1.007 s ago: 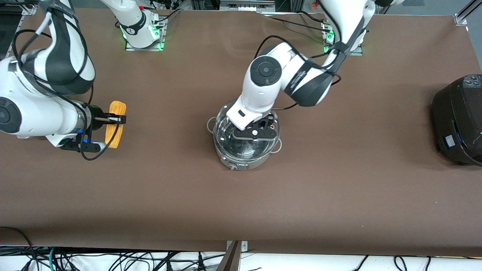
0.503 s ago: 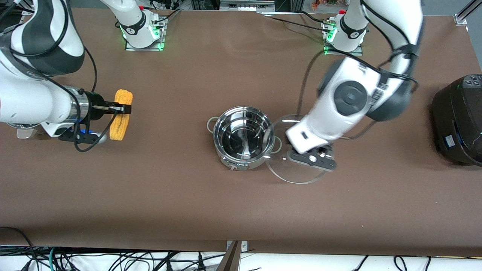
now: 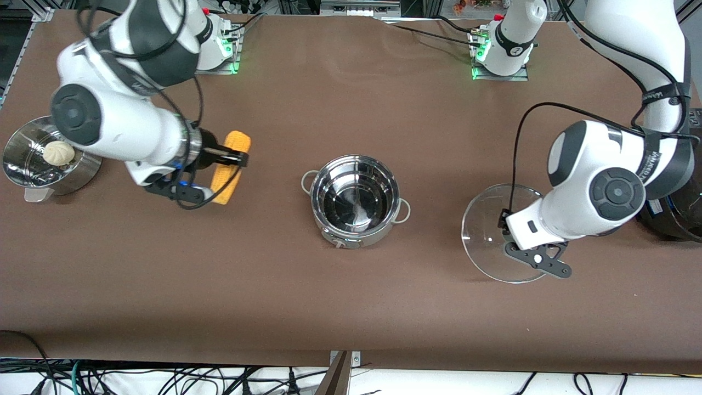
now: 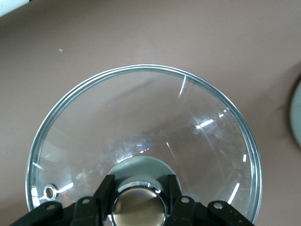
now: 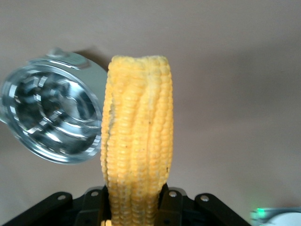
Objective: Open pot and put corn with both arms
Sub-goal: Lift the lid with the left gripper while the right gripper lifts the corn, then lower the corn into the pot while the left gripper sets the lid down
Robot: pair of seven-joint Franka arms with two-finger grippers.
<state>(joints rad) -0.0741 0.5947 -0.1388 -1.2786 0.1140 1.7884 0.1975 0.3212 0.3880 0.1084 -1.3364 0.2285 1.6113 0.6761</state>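
Next, my left gripper lets go of the glass lid on the table (image 3: 509, 242) between the steel pot and the black cooker.
The steel pot (image 3: 354, 200) stands open and empty in the middle of the table. My left gripper (image 3: 525, 245) is shut on the knob (image 4: 138, 207) of the glass lid (image 3: 485, 230) and holds it over the table between the pot and the black cooker. In the left wrist view the lid (image 4: 141, 127) fills the picture, with my fingers (image 4: 104, 188) on either side of the knob. My right gripper (image 3: 237, 160) is shut on the corn (image 3: 233, 167), held over the table toward the right arm's end from the pot. The right wrist view shows the corn (image 5: 138, 141) and the pot (image 5: 51, 120).
A perforated steel steamer bowl (image 3: 22, 164) with a white bun (image 3: 58, 152) stands at the right arm's end of the table. The large black cooker (image 3: 677, 225) stands at the left arm's end, partly hidden by my left arm.
My left gripper lifted the lid off the pot and carried it toward the left arm's end. My right gripper rose and moved the corn toward the pot, uncovering the steamer bowl.
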